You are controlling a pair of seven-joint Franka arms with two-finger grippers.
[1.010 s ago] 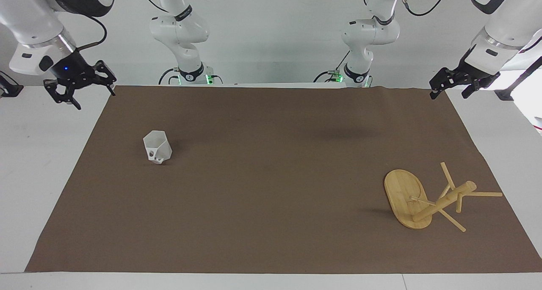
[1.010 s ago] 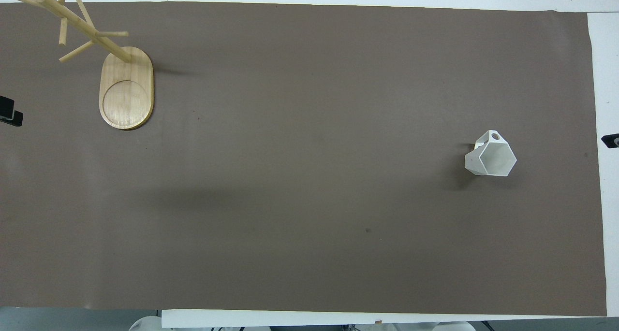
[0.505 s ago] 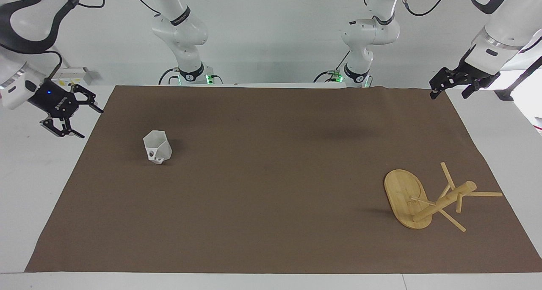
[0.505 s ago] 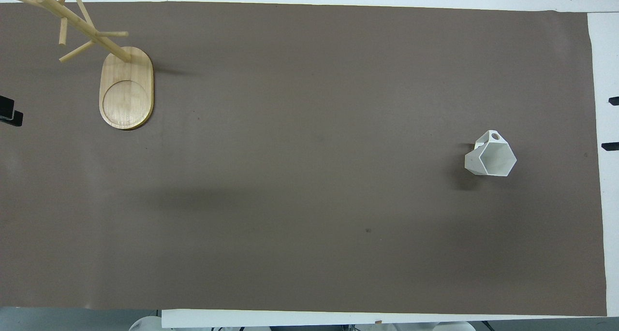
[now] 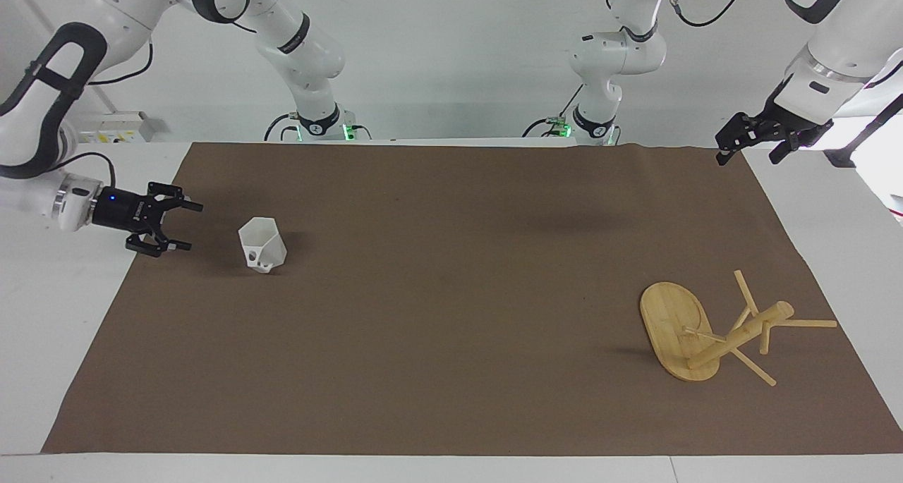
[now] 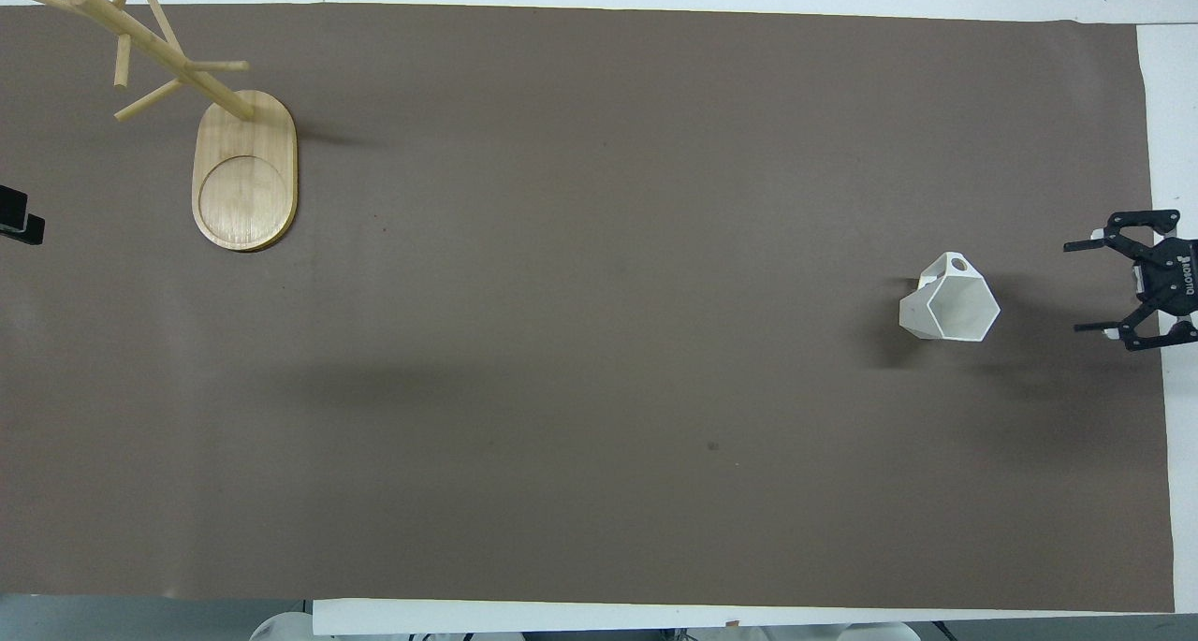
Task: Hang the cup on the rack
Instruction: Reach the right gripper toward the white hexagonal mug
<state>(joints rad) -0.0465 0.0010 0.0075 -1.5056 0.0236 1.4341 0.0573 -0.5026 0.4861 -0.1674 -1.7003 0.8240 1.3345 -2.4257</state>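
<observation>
Next, I close my right gripper around the body of the white faceted cup [image 6: 922, 308], under the cup's rim, with one finger on the cup's handle side.
The white faceted cup [image 5: 262, 243] stands upright on the brown mat toward the right arm's end, its handle turned away from the robots; it also shows in the overhead view [image 6: 951, 304]. My right gripper [image 5: 192, 225] is open, low and level, fingers pointing at the cup, a short gap from it, over the mat's edge [image 6: 1073, 286]. The bamboo rack [image 5: 712, 335] stands upright toward the left arm's end, farther from the robots than the cup [image 6: 229, 136]. My left gripper [image 5: 748, 157] is open, raised over the mat's corner, and waits.
The brown mat [image 5: 451, 314] covers most of the white table [image 5: 63, 314]. The two arm bases [image 5: 317, 123] stand at the robots' edge. Only a black tip of the left gripper [image 6: 19, 222] shows in the overhead view.
My right gripper came down from high over the table's end, turned level and moved toward the cup. The left gripper, the cup and the rack have not moved.
</observation>
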